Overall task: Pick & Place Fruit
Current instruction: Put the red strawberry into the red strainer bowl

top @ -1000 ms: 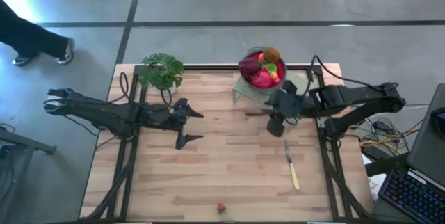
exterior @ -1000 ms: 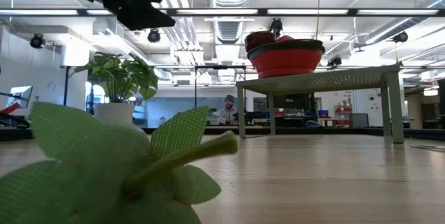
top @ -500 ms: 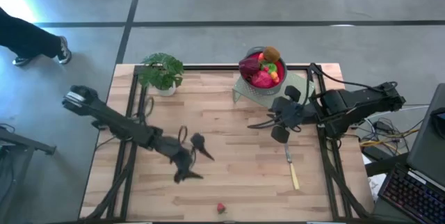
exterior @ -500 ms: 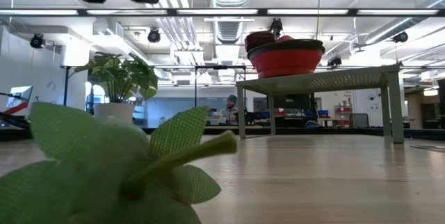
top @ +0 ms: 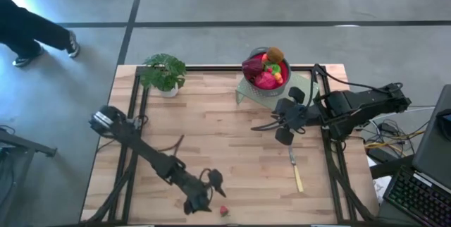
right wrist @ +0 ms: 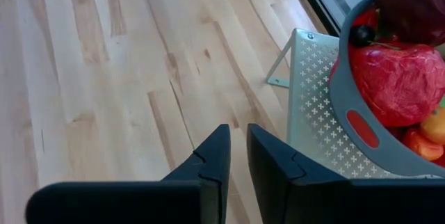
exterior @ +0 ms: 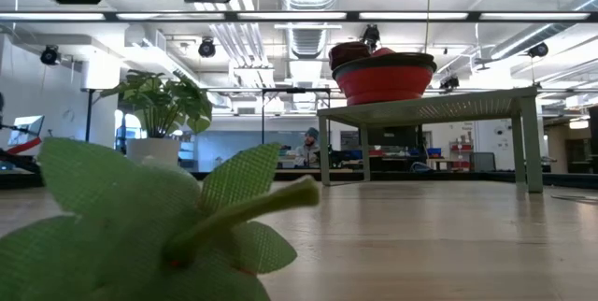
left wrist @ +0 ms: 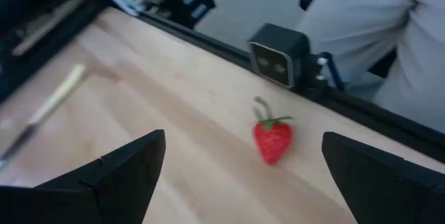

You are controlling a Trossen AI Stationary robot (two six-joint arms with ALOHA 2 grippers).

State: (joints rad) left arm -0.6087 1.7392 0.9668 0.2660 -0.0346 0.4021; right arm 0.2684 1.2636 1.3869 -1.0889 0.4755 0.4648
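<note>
The robot's left gripper will close on the red body (top: 224, 212) (left wrist: 272, 141) of the strawberry, beside its green leaves.
A small red strawberry (left wrist: 272, 140) with a green stalk lies on its side on the wood near the table's near edge (top: 224, 211). Its leafy cap fills the low view's foreground (exterior: 168, 222). My left gripper (left wrist: 242, 144) hovers open just left of and above it (top: 204, 193), one finger on either side, touching nothing. The other fruit sits piled in a grey and red bowl (top: 266, 68) on a perforated metal stand (right wrist: 313, 106). My right gripper (right wrist: 238, 151) waits shut in front of that stand (top: 264, 125), its fingers pointing toward the table's left.
A pale-handled knife (top: 294, 167) lies on the table's right half. A potted plant (top: 163, 72) stands at the far left corner. The low camera (left wrist: 278, 53) is mounted at the near edge just beyond the strawberry. A person (top: 28, 29) walks on the floor, far left.
My left arm has swept from the table's left middle toward the near edge and has come down over the strawberry, staying open. My right gripper shifted only slightly early on, then kept still. The fruit has not moved.
</note>
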